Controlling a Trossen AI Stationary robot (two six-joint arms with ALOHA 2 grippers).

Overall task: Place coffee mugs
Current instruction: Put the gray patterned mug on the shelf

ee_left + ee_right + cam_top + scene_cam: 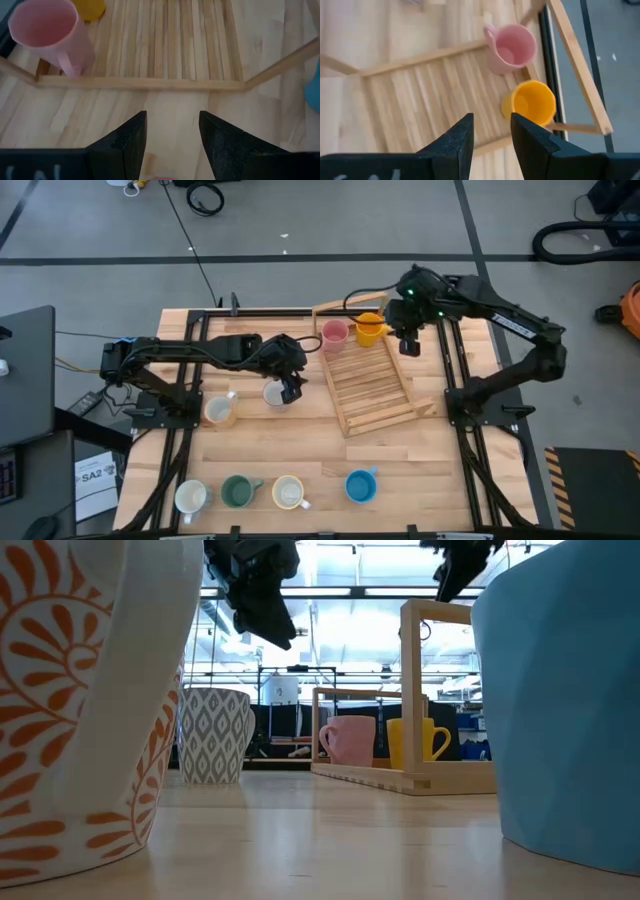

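Next, I close my left gripper on the rim (271,383) of the gray patterned mug that stands between another mug and the rack.
On the far end of the wooden slatted rack (372,385) stand a pink mug (333,333) and an orange mug (368,329), both upright on the slats. My right gripper (410,346) hangs open above the rack just right of them, with nothing between its fingers (490,135). My left gripper (291,391) is open beside a white mug (274,393) left of the rack and holds nothing (172,135). A patterned mug (218,411) stands farther left. White (190,497), green (238,491), cream (288,492) and blue (360,485) mugs stand in a row near the front edge.
The rack's raised wooden frame (420,690) stands at its far end around the pink mug (350,740) and orange mug (415,744). Most of the rack's slats (170,40) are bare. Black arm frames run along both table sides (460,380).
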